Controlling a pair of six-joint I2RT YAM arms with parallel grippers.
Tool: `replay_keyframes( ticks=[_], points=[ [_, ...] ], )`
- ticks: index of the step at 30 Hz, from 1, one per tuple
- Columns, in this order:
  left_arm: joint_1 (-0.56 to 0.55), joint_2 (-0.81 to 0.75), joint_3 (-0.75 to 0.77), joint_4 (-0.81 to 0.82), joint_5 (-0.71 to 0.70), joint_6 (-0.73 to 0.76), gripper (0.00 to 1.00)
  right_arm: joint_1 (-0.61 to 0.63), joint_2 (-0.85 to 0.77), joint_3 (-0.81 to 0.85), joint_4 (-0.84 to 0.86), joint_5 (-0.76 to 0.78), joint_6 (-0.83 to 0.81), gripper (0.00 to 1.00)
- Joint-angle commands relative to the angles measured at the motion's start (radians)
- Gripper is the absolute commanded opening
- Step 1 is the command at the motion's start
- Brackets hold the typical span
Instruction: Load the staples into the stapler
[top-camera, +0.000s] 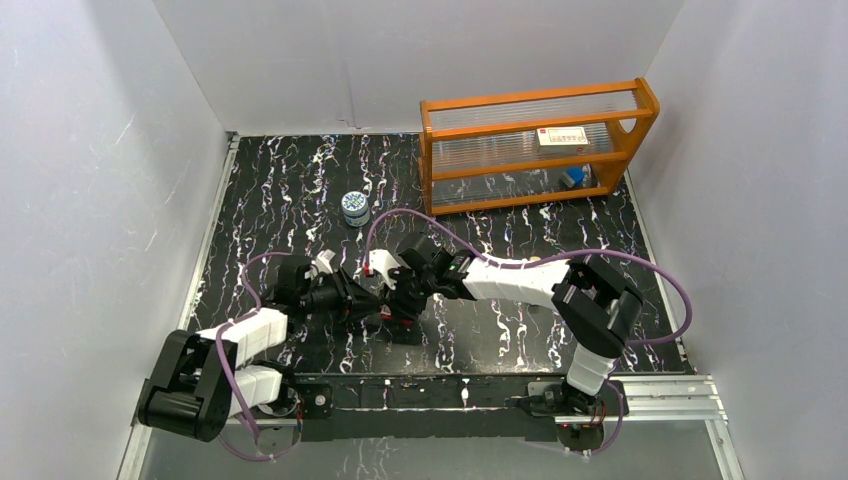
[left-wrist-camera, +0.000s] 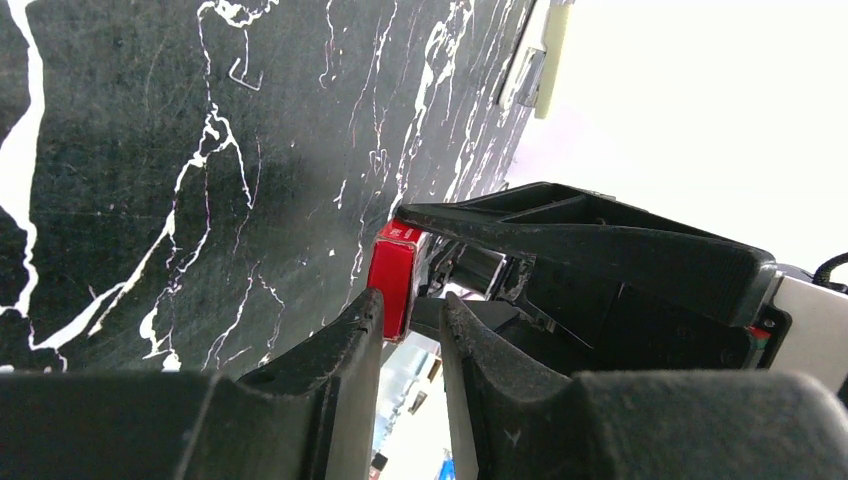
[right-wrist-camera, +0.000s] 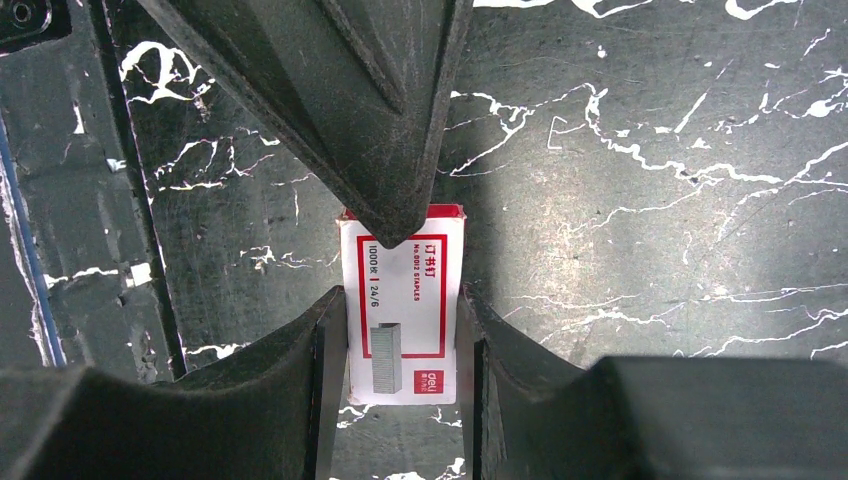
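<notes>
My right gripper needs to take the tray's near end (right-wrist-camera: 402, 399), as it now clamps the long sides of the staple box, and slide the tray out while my left gripper holds the box.
A small red-and-white staple box (right-wrist-camera: 402, 310) is held above the black marbled table. My right gripper (right-wrist-camera: 400, 295) is shut on its long sides. My left gripper (left-wrist-camera: 412, 300) comes from the opposite side, rolled on its side. Its fingertips (right-wrist-camera: 395, 200) are open at the box's red far end (left-wrist-camera: 392, 280), one above and one below. In the top view the two grippers, left (top-camera: 372, 293) and right (top-camera: 398, 292), meet at the table's middle and hide the box. A loose staple lies on the table; a picture of staples is printed on the box. The stapler is out of view.
An orange rack (top-camera: 640, 100) stands at the back right. It holds a red-and-white box (top-camera: 562, 137) on its upper shelf and a small blue piece (top-camera: 575, 177) below. A small round tin (top-camera: 354, 207) stands behind the grippers. White walls enclose the table.
</notes>
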Motion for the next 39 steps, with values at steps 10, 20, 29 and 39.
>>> replay_keyframes(
  ticks=[10,20,29,39],
  points=[
    [-0.073,0.086,0.045,0.049,0.024,0.018,0.25,0.003,0.005,0.047,0.092,-0.054,-0.009,0.45],
    [-0.105,0.138,0.043,0.09,0.009,0.007,0.28,0.005,0.068,0.097,0.044,-0.036,-0.055,0.5],
    [-0.109,0.177,0.036,0.082,-0.021,0.013,0.29,0.006,0.114,0.147,0.027,-0.015,-0.068,0.52],
    [-0.108,0.158,0.077,-0.075,-0.136,0.111,0.35,0.006,0.043,0.064,0.001,0.019,-0.068,0.77]
  ],
)
